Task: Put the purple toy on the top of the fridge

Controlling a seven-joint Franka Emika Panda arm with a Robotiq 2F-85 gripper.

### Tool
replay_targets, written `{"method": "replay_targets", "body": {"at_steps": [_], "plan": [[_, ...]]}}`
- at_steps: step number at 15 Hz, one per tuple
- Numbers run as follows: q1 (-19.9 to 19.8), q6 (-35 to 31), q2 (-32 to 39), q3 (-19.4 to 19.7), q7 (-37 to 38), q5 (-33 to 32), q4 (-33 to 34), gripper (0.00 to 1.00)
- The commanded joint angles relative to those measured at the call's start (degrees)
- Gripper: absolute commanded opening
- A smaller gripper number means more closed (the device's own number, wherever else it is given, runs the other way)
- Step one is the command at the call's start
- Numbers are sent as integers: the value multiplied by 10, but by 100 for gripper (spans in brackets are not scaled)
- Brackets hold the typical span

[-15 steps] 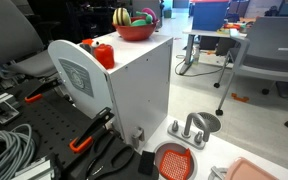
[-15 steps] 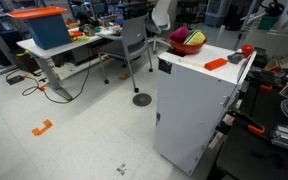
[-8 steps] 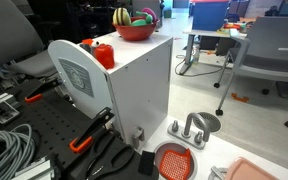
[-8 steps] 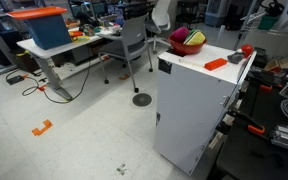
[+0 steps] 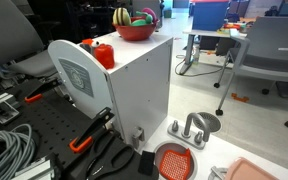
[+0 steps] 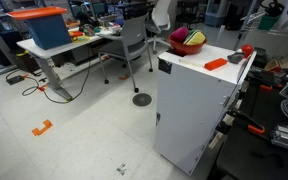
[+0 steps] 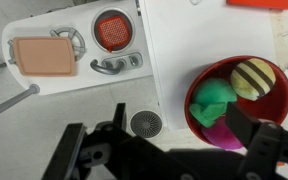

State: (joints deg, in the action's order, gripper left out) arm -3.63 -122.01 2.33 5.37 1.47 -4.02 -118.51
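The purple toy in the red bowl is next for my gripper, which should go to it and close on its rounded end (image 5: 151, 13) (image 7: 223, 136), away from its green stem.
The purple toy (image 7: 222, 132) lies in the red bowl (image 7: 196, 92) at the near side, next to a green toy (image 7: 214, 100) and a yellow-and-dark striped toy (image 7: 252, 77). The bowl stands on the flat top of the white fridge (image 7: 184, 40), at one end of it in both exterior views (image 5: 134, 30) (image 6: 187, 43). The fridge is the tall white box (image 5: 134, 85) (image 6: 194, 100). My gripper (image 7: 164, 150) shows only in the wrist view. It is open and empty above the fridge's edge, with one dark finger over the bowl beside the purple toy.
A red toy vegetable (image 5: 104, 53) and a flat orange piece (image 6: 215, 63) lie on the fridge top. A round white-grey disc (image 5: 76, 78) lies flat on the floor near the fridge. A toy sink (image 7: 109, 65) with a red strainer (image 7: 112, 28) and a pink board (image 7: 42, 55) sits below. Desks and chairs stand around.
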Motion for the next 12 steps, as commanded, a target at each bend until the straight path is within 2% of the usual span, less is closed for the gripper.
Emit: {"method": "replay_targets", "body": {"at_steps": [1, 8, 12], "plan": [[-4, 1, 2, -2, -1, 2, 2, 100], [3, -6, 52, -5, 72, 1, 53, 100], [4, 9, 93, -9, 65, 28, 97, 100]]}}
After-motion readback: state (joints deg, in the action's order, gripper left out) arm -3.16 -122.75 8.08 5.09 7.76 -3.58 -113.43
